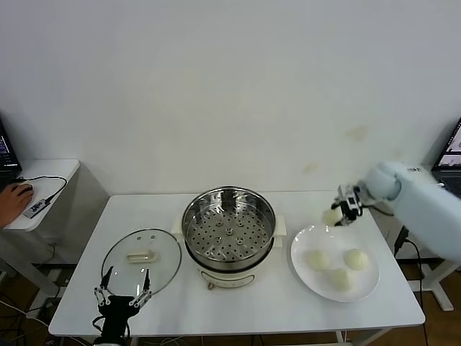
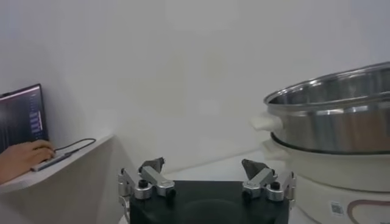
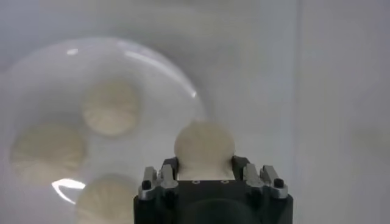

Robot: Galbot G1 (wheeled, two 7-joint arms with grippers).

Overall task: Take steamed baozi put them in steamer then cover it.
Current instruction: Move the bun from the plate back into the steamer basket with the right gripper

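Observation:
Next, my right gripper lets go of the baozi on the far part of the perforated tray [image 1: 225, 207], close to the back side of the steamer.
My right gripper [image 1: 338, 213] is shut on one cream-white baozi [image 1: 331, 216] and holds it in the air above the far left rim of the white plate [image 1: 367, 285]. In the right wrist view the held baozi [image 3: 204, 146] sits between the jaws. Three more baozi [image 1: 317, 259] [image 1: 356, 258] [image 1: 338, 278] lie on the plate. The steel steamer [image 1: 229, 225] stands at the table's middle with its perforated tray bare. The glass cover [image 1: 141, 258] with its cream handle lies flat to the steamer's left. My left gripper [image 1: 123, 295] is open and empty at the cover's near edge.
The white table's [image 1: 266, 313] front edge runs just below the plate and cover. A side desk [image 1: 43, 180] with a laptop, a cable and a person's hand stands at far left. The steamer's wall [image 2: 341, 122] fills one side of the left wrist view.

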